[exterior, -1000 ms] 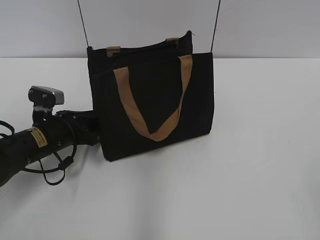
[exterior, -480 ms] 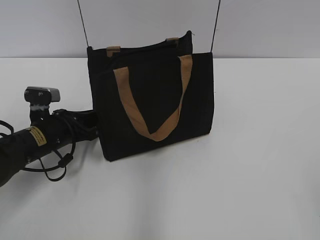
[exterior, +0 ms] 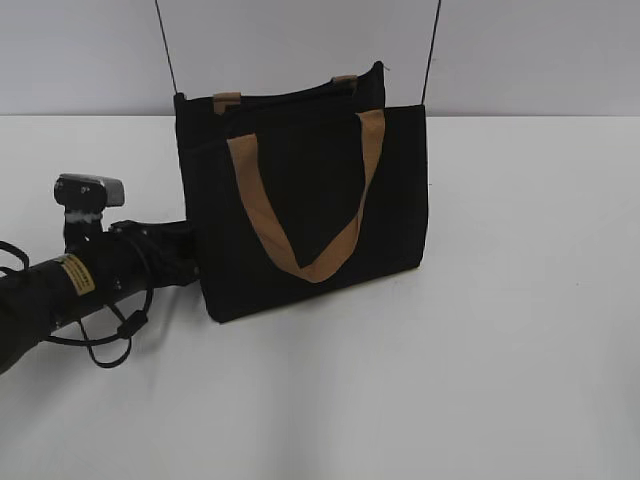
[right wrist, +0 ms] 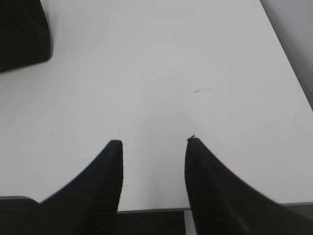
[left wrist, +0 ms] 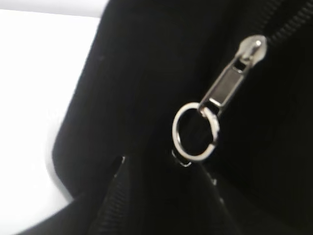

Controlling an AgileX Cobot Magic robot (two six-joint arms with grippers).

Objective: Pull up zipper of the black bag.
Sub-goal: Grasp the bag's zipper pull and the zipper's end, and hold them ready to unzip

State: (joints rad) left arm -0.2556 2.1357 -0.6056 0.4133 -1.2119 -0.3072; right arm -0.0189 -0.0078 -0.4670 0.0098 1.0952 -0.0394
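Next, I move my left gripper over to centre on the zipper's end just below the silver ring (left wrist: 193,158), as that end is off-centre near one fingertip, and close on it before pulling up.
The black bag (exterior: 310,190) stands upright on the white table (exterior: 500,350), its tan handle (exterior: 250,190) hanging down the front. In the left wrist view its black fabric (left wrist: 137,73) fills most of the frame, with the white table at the left. The zipper's silver pull (left wrist: 230,83), with a ring (left wrist: 195,132), hangs from the black zip track (left wrist: 293,22). My left gripper (left wrist: 164,169) is open, its dark fingertips spread just below the ring, which lies near the right finger. My left arm (exterior: 100,270) reaches to the bag's left side, which hides the fingers. My right gripper (right wrist: 152,147) is open and empty above the table.
Two thin black cords (exterior: 165,45) rise from the bag's top corners. The right wrist view shows a corner of the bag (right wrist: 22,34) at the upper left and the table's front edge (right wrist: 151,210) under the fingers.
My left arm has shifted slightly at the bag's left side, drawing away to the left and coming partly back. The bag has not moved.
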